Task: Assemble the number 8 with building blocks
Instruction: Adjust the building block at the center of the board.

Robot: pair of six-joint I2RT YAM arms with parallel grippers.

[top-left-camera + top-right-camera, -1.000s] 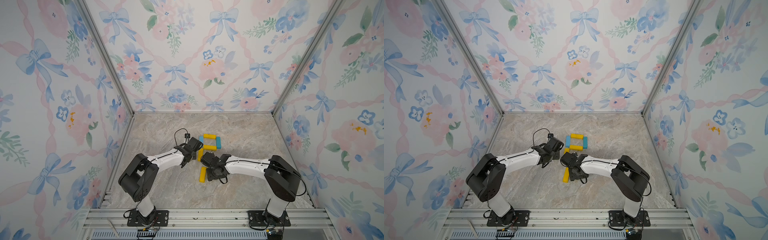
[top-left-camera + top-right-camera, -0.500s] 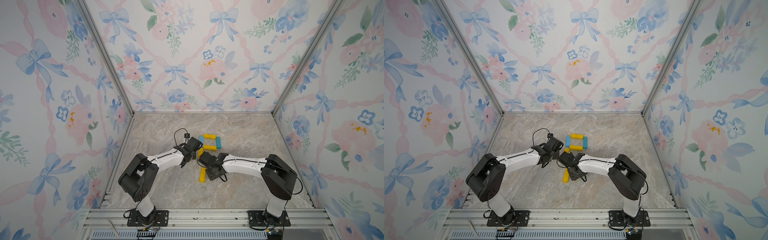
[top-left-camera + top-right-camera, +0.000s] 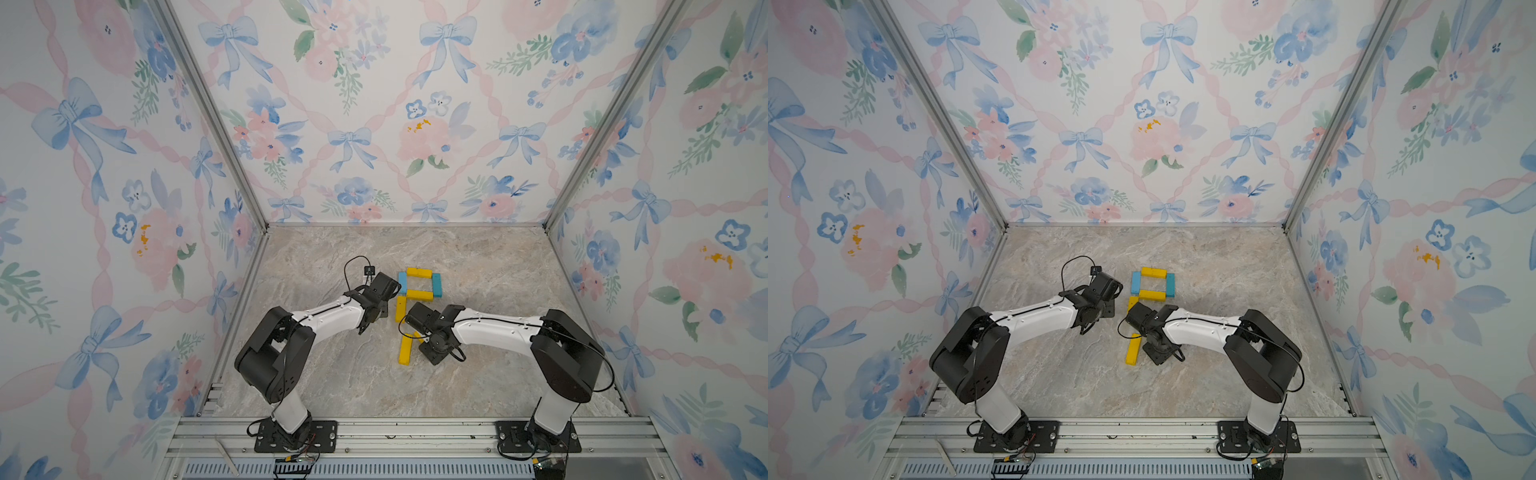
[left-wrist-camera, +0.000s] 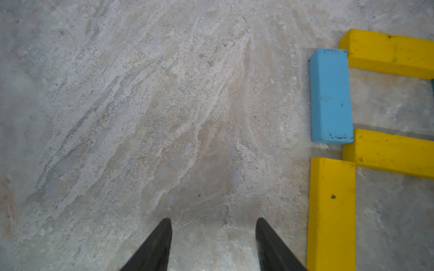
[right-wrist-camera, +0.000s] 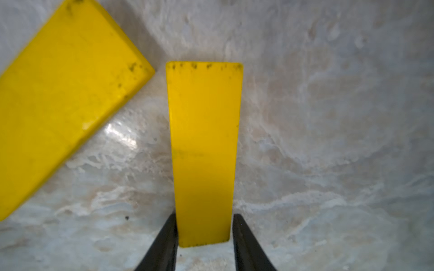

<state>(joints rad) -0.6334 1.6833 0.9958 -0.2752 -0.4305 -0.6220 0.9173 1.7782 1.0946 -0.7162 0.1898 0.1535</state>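
Observation:
The robot's right gripper pinches only the near end of the flat yellow block, which slants to the figure, so it should regrip farther in and turn (image 5: 205, 194) the block square.
The upper loop of the number 8 lies on the floor: a light blue block (image 3: 402, 281), a teal block (image 3: 436, 285), a yellow top bar (image 3: 419, 272) and a yellow middle bar (image 3: 419, 295). Below the blue block lies a yellow lower-left side (image 3: 400, 308). My right gripper (image 5: 204, 217) is shut across the near end of a flat yellow block (image 5: 204, 152), which rests on the floor. A loose yellow block (image 3: 405, 350) lies slanted beside it. My left gripper (image 4: 213, 220) is open over bare floor, just left of the lower-left yellow block (image 4: 331, 211).
The marble floor (image 3: 478, 374) is walled on three sides by floral panels. An aluminium rail (image 3: 415, 432) with both arm bases runs along the front. The two wrists are close together near the lower half of the figure.
My right gripper has shifted slightly right and its jaws have closed in on the yellow block. The left arm has moved slightly left.

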